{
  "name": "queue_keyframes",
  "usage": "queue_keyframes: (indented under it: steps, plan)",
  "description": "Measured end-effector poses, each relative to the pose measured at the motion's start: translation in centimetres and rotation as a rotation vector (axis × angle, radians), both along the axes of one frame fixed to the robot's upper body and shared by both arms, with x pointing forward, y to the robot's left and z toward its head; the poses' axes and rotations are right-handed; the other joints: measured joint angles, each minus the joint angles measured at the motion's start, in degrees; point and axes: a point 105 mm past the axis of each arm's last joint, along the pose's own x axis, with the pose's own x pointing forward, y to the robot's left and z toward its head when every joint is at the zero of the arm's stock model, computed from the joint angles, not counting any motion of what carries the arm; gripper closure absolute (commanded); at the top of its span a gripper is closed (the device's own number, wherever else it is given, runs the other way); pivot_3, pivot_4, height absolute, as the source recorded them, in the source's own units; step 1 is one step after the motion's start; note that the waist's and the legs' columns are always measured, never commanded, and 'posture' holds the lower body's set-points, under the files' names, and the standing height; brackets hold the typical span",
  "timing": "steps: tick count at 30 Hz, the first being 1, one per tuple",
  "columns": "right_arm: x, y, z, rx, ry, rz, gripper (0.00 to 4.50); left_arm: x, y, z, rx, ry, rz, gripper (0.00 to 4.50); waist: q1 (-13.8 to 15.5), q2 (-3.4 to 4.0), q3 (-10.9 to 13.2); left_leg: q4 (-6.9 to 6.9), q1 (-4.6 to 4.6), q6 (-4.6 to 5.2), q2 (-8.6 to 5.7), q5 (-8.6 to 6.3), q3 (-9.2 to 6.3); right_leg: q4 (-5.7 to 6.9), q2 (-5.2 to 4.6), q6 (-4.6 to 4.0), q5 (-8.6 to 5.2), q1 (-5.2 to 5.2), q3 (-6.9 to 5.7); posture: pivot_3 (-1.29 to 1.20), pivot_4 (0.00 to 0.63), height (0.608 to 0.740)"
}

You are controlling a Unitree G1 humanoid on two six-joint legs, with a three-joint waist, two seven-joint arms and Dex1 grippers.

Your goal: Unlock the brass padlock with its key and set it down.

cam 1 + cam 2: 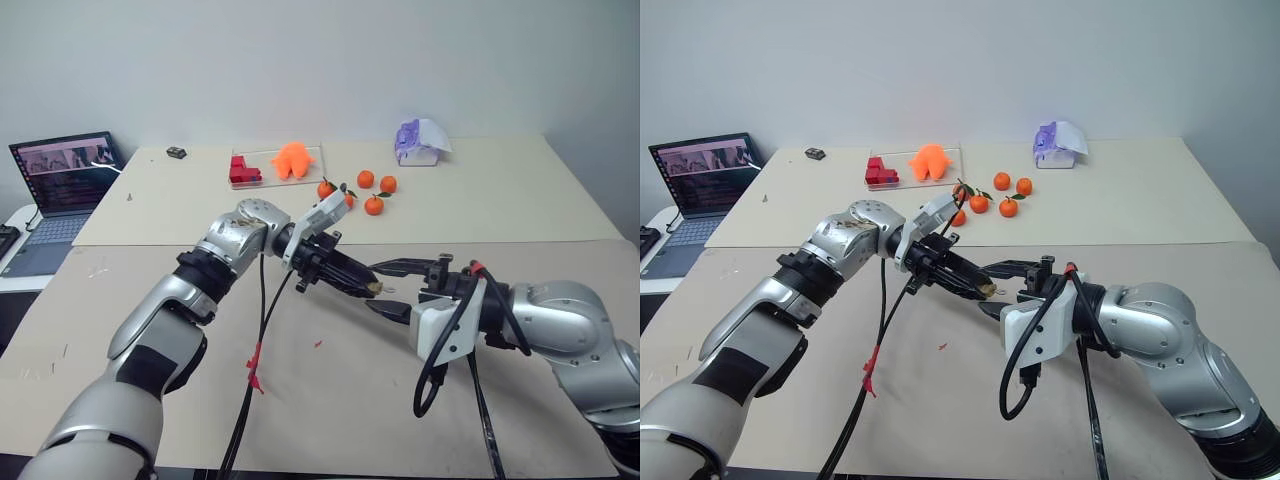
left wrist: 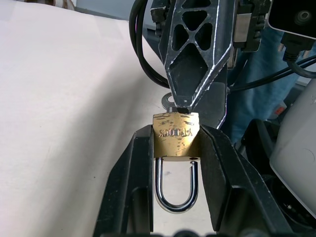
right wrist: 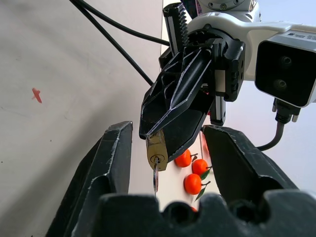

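Observation:
My right gripper will close on the brass body [image 3: 157, 149] past the key before my left gripper opens, because the padlock's shackle points back inside my left gripper's fingers.
The brass padlock [image 2: 176, 136] is clamped between the black fingers of my left gripper [image 1: 366, 285], held above the tan table. Its silvery shackle [image 2: 176, 195] points back toward the wrist. A key [image 3: 155, 180] sticks in the keyhole and hangs from the lock's body [image 3: 157, 150]. My right gripper [image 1: 388, 288] faces the left one, open. Its two fingers [image 3: 118, 163] straddle the padlock and key without touching them.
Several tangerines [image 1: 366, 179] lie at the table's far middle, beside a red block [image 1: 242, 172], an orange toy [image 1: 292, 160] and a purple-white object [image 1: 420, 142]. A laptop [image 1: 65, 175] stands at far left. Black cables [image 1: 262, 330] hang from both arms.

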Motion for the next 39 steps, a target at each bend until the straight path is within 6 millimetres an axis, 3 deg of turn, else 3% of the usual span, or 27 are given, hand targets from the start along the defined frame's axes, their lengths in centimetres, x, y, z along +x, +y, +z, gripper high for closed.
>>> queue_keyframes:
  steps: [5, 24, 25, 28, 39]
  plan:
    - [-0.16, 0.05, -0.39, -0.020, 0.019, 0.007, 4.29, 0.06, 0.12, 0.17, -0.008, 0.002, 0.002, 3.68, -0.1, 0.01, 0.0, 0.00, 0.00, 0.00, 0.00, 0.00, 0.00, 0.01, 0.00, 0.00, 0.00, 0.00, 0.01, 0.00, 0.150, 0.726]
    - [-0.07, 0.06, -0.44, -0.027, 0.015, 0.002, 4.34, 0.13, 0.13, 0.06, -0.008, 0.010, 0.005, 3.68, 0.0, 0.00, 0.0, 0.02, 0.01, 0.00, 0.00, 0.00, 0.00, 0.02, 0.00, 0.01, -0.01, 0.00, 0.00, 0.00, 0.150, 0.726]
    - [-0.06, 0.06, -0.44, -0.026, 0.016, 0.002, 3.34, 0.13, 0.13, 0.06, -0.008, 0.010, 0.006, 3.68, 0.0, 0.00, 0.0, 0.02, 0.01, 0.00, 0.00, 0.00, 0.00, 0.02, 0.00, 0.01, -0.01, 0.00, 0.00, 0.00, 0.150, 0.726]
    - [0.11, 0.21, -0.20, -0.001, 0.014, -0.002, 2.54, 0.16, 0.12, 0.08, -0.009, 0.007, 0.007, 3.68, 0.0, -0.01, 0.0, 0.02, 0.01, 0.00, 0.00, 0.00, 0.00, 0.05, 0.00, 0.01, -0.01, -0.01, 0.01, 0.00, 0.150, 0.726]
    - [0.23, 0.20, 0.02, 0.006, 0.004, -0.006, 2.54, 0.20, 0.22, 0.09, -0.009, 0.002, 0.010, 3.68, 0.0, -0.01, 0.0, 0.03, 0.02, 0.00, 0.00, 0.00, -0.01, 0.07, 0.00, 0.01, -0.01, -0.02, 0.00, 0.00, 0.150, 0.726]
